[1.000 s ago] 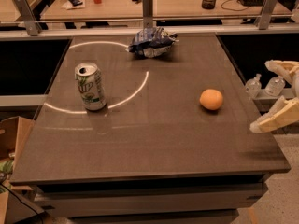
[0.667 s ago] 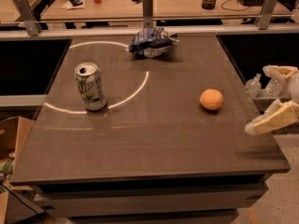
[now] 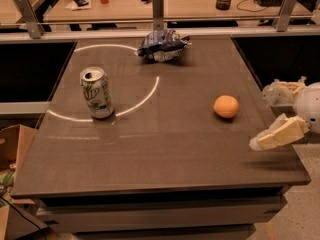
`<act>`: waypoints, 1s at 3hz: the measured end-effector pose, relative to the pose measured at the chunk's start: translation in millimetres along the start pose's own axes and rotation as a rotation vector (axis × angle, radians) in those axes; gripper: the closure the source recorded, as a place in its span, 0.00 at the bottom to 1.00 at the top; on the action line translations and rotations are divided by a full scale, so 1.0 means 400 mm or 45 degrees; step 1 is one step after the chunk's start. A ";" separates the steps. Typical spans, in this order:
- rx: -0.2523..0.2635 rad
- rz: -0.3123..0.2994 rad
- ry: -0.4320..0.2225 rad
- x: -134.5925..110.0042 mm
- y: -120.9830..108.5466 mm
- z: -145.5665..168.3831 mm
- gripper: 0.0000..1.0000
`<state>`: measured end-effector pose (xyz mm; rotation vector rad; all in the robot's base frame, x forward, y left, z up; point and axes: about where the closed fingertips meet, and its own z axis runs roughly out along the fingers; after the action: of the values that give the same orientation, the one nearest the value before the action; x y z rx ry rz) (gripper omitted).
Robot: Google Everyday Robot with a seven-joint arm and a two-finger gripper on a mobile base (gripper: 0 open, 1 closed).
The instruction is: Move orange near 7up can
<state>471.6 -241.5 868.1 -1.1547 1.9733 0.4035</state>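
Note:
The orange has to move near the 7up can, so the orange's middle (image 3: 226,107) is the next place for my gripper to go and close.
The orange (image 3: 226,106) lies on the dark table (image 3: 165,154), right of centre. The 7up can (image 3: 96,92) stands upright on the left side, white and green with a silver top, well apart from the orange. My gripper (image 3: 261,118) hovers at the table's right edge, to the right of the orange and slightly nearer the front. Its two pale fingers (image 3: 278,134) are spread apart and hold nothing.
A crumpled blue and silver snack bag (image 3: 162,45) lies at the back centre. A white ring of light (image 3: 150,91) is drawn on the table around the can's area. A railing and a desk with clutter stand behind. A cardboard box (image 3: 12,149) sits on the floor at the left.
My gripper has crept a little leftward and lower, toward the table's right edge. The orange, the can and the bag have not moved.

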 end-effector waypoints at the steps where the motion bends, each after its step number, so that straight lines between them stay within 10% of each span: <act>1: -0.024 0.025 -0.012 0.008 0.015 0.048 0.00; 3: -0.051 0.025 -0.041 -0.017 0.005 0.159 0.00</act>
<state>502.0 -197.6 833.1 -1.1473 1.9579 0.4711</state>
